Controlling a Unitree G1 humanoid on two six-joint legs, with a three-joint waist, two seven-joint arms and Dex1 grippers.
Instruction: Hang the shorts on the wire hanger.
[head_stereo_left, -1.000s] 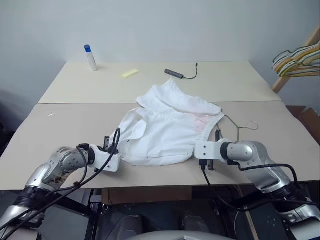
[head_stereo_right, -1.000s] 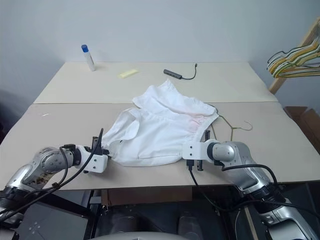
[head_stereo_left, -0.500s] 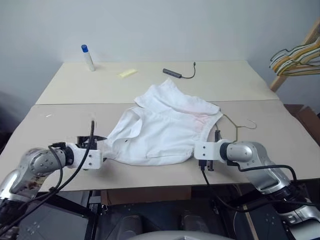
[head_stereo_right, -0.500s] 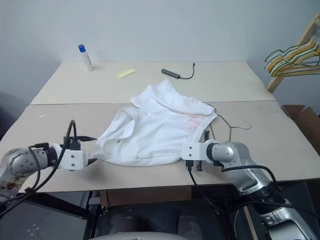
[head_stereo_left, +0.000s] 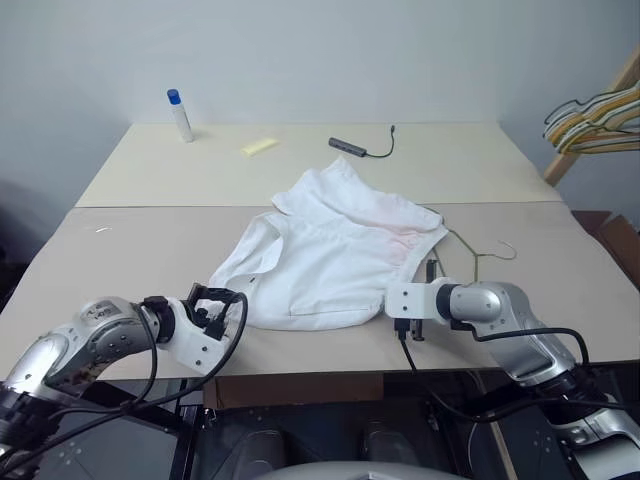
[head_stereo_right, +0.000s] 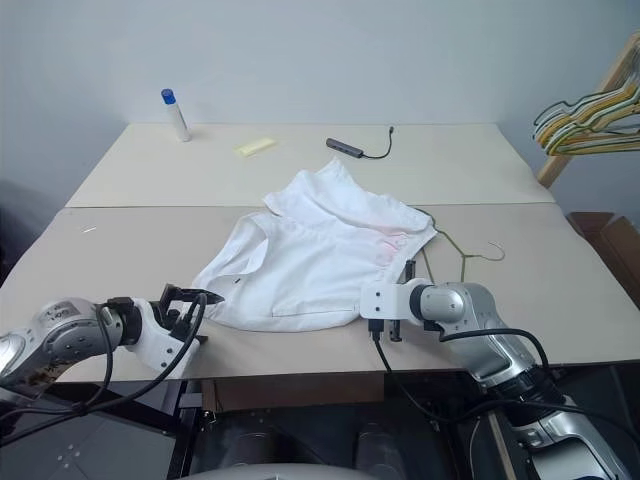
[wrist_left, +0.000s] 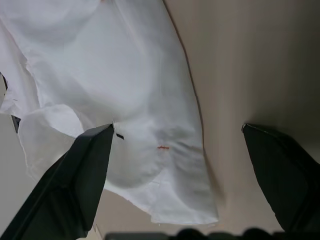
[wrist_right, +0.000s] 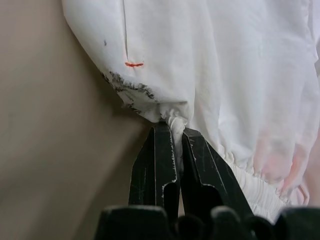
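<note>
The shorts lie crumpled over the wire hanger; my left gripper should grab the near leg corner (head_stereo_right: 218, 316), then both grippers should lift and spread them flat.
The white shorts (head_stereo_left: 330, 262) lie spread in the middle of the near table, with a faint pink tint toward their right side. The wire hanger (head_stereo_left: 466, 247) lies mostly under the shorts' right edge, its hook sticking out to the right. My right gripper (wrist_right: 172, 131) is shut on the gathered waistband at the near right corner. My left gripper (head_stereo_left: 217, 299) stands open just off the shorts' near left corner. In the left wrist view its fingers (wrist_left: 75, 190) are spread wide, and the fabric (wrist_left: 115, 90) lies beyond them, untouched.
On the far table stand a bottle with a blue cap (head_stereo_left: 181, 115), a yellow note (head_stereo_left: 260, 147) and a black cable with a dark bar end (head_stereo_left: 362, 148). Several hangers (head_stereo_left: 595, 115) hang on a wooden rack at the right. Both grippers are close to the table's front edge.
My left gripper drew the shorts' near left corner out to the left, opened, let it go and pulled back a little. The right gripper kept its hold and did not move.
</note>
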